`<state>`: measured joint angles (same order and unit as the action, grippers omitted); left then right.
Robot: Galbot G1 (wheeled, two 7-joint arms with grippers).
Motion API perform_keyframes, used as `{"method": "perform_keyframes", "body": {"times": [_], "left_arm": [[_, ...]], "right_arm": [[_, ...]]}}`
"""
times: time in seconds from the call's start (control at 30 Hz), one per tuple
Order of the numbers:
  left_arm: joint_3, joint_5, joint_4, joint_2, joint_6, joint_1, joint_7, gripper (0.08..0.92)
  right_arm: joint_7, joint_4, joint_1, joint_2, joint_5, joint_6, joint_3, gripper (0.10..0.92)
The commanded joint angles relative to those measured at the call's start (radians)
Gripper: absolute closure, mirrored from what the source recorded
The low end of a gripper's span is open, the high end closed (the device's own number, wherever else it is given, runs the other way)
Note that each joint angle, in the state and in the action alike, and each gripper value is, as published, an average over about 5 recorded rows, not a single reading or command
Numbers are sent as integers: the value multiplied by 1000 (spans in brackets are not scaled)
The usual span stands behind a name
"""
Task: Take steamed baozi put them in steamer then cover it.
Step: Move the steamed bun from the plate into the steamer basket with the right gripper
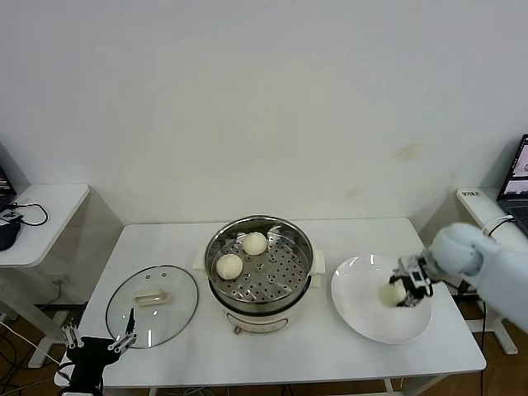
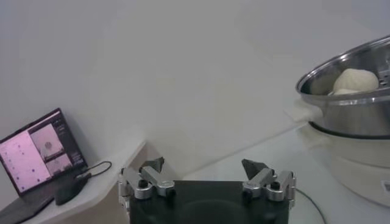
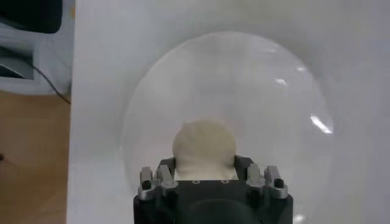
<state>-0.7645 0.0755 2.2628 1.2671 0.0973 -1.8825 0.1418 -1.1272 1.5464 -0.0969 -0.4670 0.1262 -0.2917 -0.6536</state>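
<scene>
The robot's right gripper will release the baozi on the front part of the perforated tray (image 1: 256, 289), nearer than both of the other baozi.
The steel steamer (image 1: 216, 247) stands at the table's middle on its white base, uncovered, with two baozi on the perforated tray, one (image 1: 255, 243) at the back and one (image 1: 229, 266) at the left. It also shows in the left wrist view (image 2: 347, 106). The glass cover (image 1: 173, 289) lies flat on the table left of it. My right gripper (image 1: 397, 293) is over the white plate (image 1: 355, 289), its fingers closed on both sides of a third baozi (image 3: 204, 143). My left gripper (image 1: 99, 337) is open and empty, raised above the table's front left corner. No fourth baozi shows.
A white side table with a laptop (image 2: 39, 152) and a black mouse stands to the left. Another laptop (image 1: 520, 177) sits on a stand at the far right. The wall runs close behind the table.
</scene>
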Motion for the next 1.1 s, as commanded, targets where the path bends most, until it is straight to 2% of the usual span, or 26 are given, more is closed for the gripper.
{"method": "perform_keyframes", "body": {"times": [0.03,0.23,0.43,0.77,1.1], "left_arm": [[4,-1,2,-6,-1,4,0,177],[5,-2,3,-12,0,7,0,177],[-7,-6,0,-11,-2,1,2,177],[-34,-10,5,4,0,-4,1,177],[-49,-10,10,23,0,-7,1,177]], "right_arm": [[-9,2,360,-15,-146,-8,-78,420],[19,4,603,-126,-258,-26,-217,415],[54,8,731,-311,-317,-32,-326,414],[92,47,684,-536,-343,2,-453,414],[128,56,610,-612,-282,149,-565,414]]}}
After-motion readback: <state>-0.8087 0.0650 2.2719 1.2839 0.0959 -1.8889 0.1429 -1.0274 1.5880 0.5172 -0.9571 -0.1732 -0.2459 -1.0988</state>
